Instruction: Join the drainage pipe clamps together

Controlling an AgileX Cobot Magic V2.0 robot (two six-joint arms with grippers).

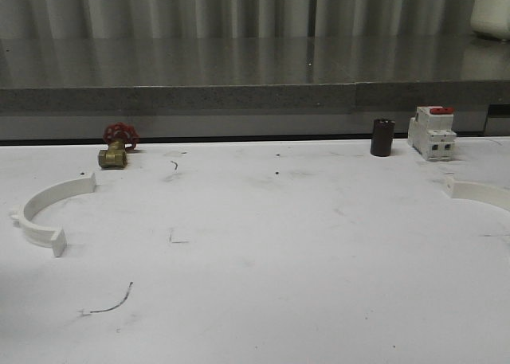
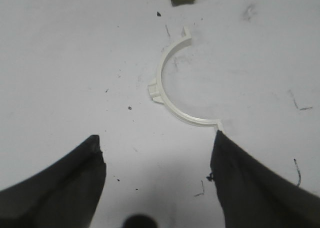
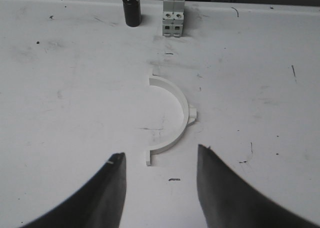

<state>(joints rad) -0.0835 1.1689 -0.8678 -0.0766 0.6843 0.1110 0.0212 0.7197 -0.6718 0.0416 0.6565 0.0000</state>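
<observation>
My left gripper should close on the small outer block (image 1: 17, 215) (image 2: 156, 92) at the middle of the curve of the white clamp closest to the brass valve.
One white half-ring drainage pipe clamp (image 1: 41, 211) lies flat at the table's left side, its open side facing the middle. In the left wrist view this clamp (image 2: 167, 96) lies just beyond my left gripper (image 2: 156, 140), which is open and empty, one fingertip (image 2: 220, 143) near the clamp's end tab. The second clamp (image 1: 480, 192) lies at the right edge, partly cut off. In the right wrist view that clamp (image 3: 181, 115) rests ahead of my open, empty right gripper (image 3: 161, 157).
A brass valve with a red handwheel (image 1: 116, 146) sits at the back left. A dark cylinder (image 1: 382, 137) and a white breaker with a red top (image 1: 432, 132) stand at the back right. A raised grey ledge (image 1: 239, 97) runs behind the table.
</observation>
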